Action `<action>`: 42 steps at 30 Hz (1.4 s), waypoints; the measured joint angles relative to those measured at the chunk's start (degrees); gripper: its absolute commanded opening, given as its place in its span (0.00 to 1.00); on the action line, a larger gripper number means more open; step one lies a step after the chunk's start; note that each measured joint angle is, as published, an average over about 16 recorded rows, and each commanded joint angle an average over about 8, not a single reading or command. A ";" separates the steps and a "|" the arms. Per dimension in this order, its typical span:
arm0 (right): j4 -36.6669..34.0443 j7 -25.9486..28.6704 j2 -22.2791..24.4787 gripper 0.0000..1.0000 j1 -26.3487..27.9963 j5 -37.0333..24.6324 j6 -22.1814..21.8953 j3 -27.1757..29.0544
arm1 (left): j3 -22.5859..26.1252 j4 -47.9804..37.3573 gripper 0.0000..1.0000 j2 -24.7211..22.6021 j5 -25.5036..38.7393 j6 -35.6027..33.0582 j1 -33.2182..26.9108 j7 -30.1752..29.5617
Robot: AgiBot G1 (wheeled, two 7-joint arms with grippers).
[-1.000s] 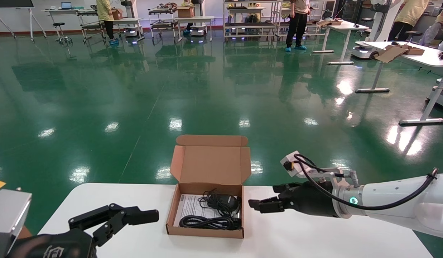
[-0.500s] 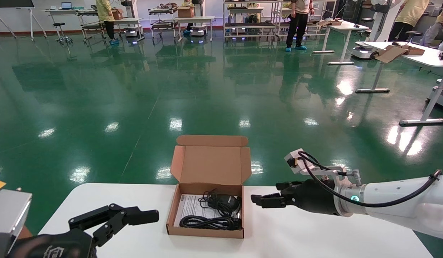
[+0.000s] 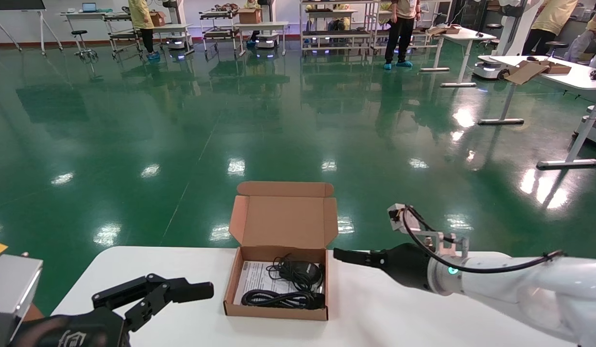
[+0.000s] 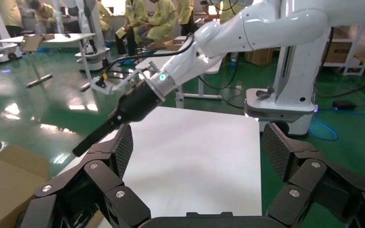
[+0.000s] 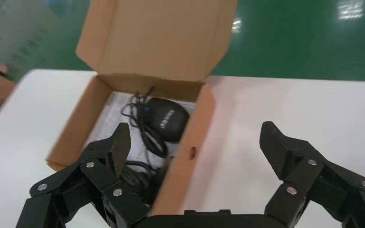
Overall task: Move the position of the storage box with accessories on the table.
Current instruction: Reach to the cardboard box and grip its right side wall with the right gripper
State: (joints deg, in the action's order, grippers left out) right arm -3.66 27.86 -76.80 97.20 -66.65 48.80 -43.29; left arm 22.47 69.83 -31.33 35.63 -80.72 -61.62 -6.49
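Note:
I should next close my right gripper on the top edge (image 3: pixel 326 291) (image 5: pixel 175 157) of the storage box's side nearest that gripper, next to the coiled black cables.
The storage box (image 3: pixel 274 310), brown cardboard with its lid (image 3: pixel 283 221) standing open, sits mid-table on the white table (image 3: pixel 399 318). Inside lie the accessories (image 3: pixel 292 285): coiled black cables, a black computer mouse and a white printed sheet. My right gripper (image 3: pixel 345 256) is open at the box's right wall. In the right wrist view the gripper (image 5: pixel 196 137) straddles that wall (image 5: pixel 190 142), one finger over the accessories (image 5: pixel 164 118) and the other over bare table. My left gripper (image 3: pixel 192 291) is open, held high at the front left, apart from the box. The left wrist view shows the gripper (image 4: pixel 198 142) with nothing in it.
The table's far edge runs just behind the box, with green floor (image 3: pixel 230 120) beyond. White desks with cardboard boxes (image 3: pixel 538 70) stand far right, and people and carts far back. Bare tabletop (image 4: pixel 195 156) lies to the right of the box.
My right gripper has moved left and slightly back toward the box and rolled about its wrist, so that its fingers now straddle the right wall. The box and the left arm have not moved.

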 measured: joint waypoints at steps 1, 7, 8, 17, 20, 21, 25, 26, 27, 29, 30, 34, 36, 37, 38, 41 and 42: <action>0.27 0.61 -0.15 1.00 -0.28 0.08 -0.63 0.08 | 0.00 0.00 1.00 0.00 0.00 0.00 0.00 0.00; 2.78 4.60 -0.73 1.00 -2.39 -0.01 -4.06 0.12 | 0.00 0.00 1.00 0.00 0.00 0.00 0.00 0.00; 3.34 5.27 -0.80 1.00 -2.77 -0.19 -4.66 -0.01 | 0.00 0.00 1.00 0.00 0.00 0.00 0.00 0.00; 9.59 11.82 -1.25 1.00 -6.44 -2.63 -9.33 -2.59 | 0.00 0.00 1.00 0.00 0.00 0.00 0.00 0.00; 11.85 14.15 -1.33 1.00 -7.56 -3.57 -10.70 -3.96 | 0.00 0.00 1.00 0.00 0.00 0.00 0.00 0.00; 12.58 14.94 -1.34 1.00 -7.91 -3.86 -11.14 -4.44 | 0.00 0.00 1.00 0.00 0.00 0.00 0.00 0.00; 15.27 18.03 -1.37 1.00 -9.20 -4.82 -12.82 -6.46 | 0.00 0.00 1.00 0.00 0.00 0.00 0.00 0.00; 15.88 18.77 -1.37 1.00 -9.48 -5.01 -13.21 -6.98 | 0.00 0.00 1.00 0.00 0.00 0.00 0.00 0.00; 16.44 19.49 -1.37 1.00 -9.74 -5.17 -13.60 -7.48 | 0.00 0.00 1.00 0.00 0.00 0.00 0.00 0.00; 17.48 20.87 -1.35 1.00 -10.21 -5.45 -14.34 -8.49 | 0.00 0.00 1.00 0.00 0.00 0.00 0.00 0.00; 17.94 21.51 -1.35 1.00 -10.40 -5.57 -14.70 -8.98 | 0.00 0.00 1.00 0.00 0.00 0.00 0.00 0.00; 19.44 23.88 -1.32 1.00 -11.04 -5.96 -16.20 -10.90 | 0.00 0.00 1.00 0.00 0.00 0.00 0.00 0.00; 20.04 24.96 -1.32 0.99 -11.29 -6.06 -16.94 -11.81 | 0.00 0.00 1.00 0.00 0.00 0.00 0.00 0.00; 20.31 25.46 -1.31 0.97 -11.40 -6.09 -17.30 -12.25 | 0.00 0.00 1.00 0.00 0.00 0.00 0.00 0.00; 20.57 25.94 -1.31 0.92 -11.50 -6.12 -17.65 -12.69 | 0.00 0.00 1.00 0.00 0.00 0.00 0.00 0.00; 21.26 27.25 -1.30 0.59 -11.76 -6.14 -18.63 -13.95 | 0.00 0.00 1.00 0.00 0.00 0.00 0.00 0.00; 21.47 27.64 -1.30 0.46 -11.83 -6.13 -18.94 -14.35 | 0.00 0.00 1.00 0.00 0.00 0.00 0.00 0.00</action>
State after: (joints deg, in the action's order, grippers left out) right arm 17.81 55.51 -78.10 85.36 -72.78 29.86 -57.64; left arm 22.47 69.83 -31.33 35.63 -80.72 -61.62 -6.49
